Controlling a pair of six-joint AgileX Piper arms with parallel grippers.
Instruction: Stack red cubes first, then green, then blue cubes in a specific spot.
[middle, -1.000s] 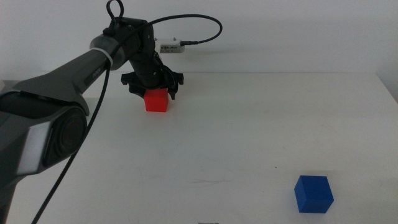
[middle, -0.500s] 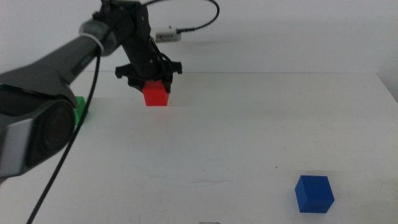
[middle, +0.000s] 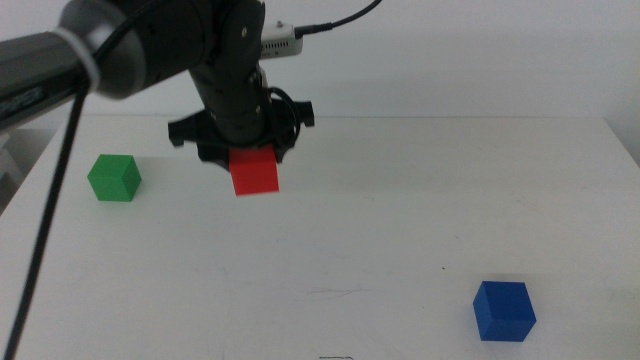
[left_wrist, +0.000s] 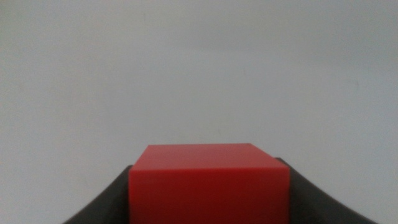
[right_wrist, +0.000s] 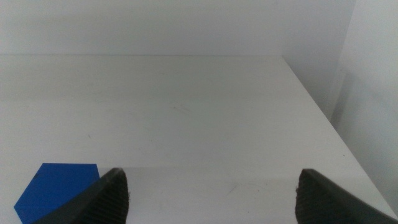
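Observation:
The robot's left gripper will release the red cube on the white table (middle: 332, 260) just behind the thin scratch lines.
My left gripper (middle: 250, 160) is shut on the red cube (middle: 254, 171) and holds it above the table at the back left of the middle. In the left wrist view the red cube (left_wrist: 209, 182) sits between the two dark jaws. The green cube (middle: 114, 178) rests on the white table at the far left. The blue cube (middle: 504, 310) rests at the front right; it also shows in the right wrist view (right_wrist: 55, 184). My right gripper (right_wrist: 211, 193) is open and empty, out of the middle view, beside the blue cube.
The white tabletop (middle: 400, 210) stretches between the cubes. A black cable hangs across the front of the left arm, and a small white connector (middle: 280, 42) sits behind the gripper. The table's right edge (right_wrist: 323, 118) runs near the right gripper.
The left gripper has lifted the red cube off the table and brought it forward. The arm has swung away from the left, uncovering the green cube. The blue cube has not moved.

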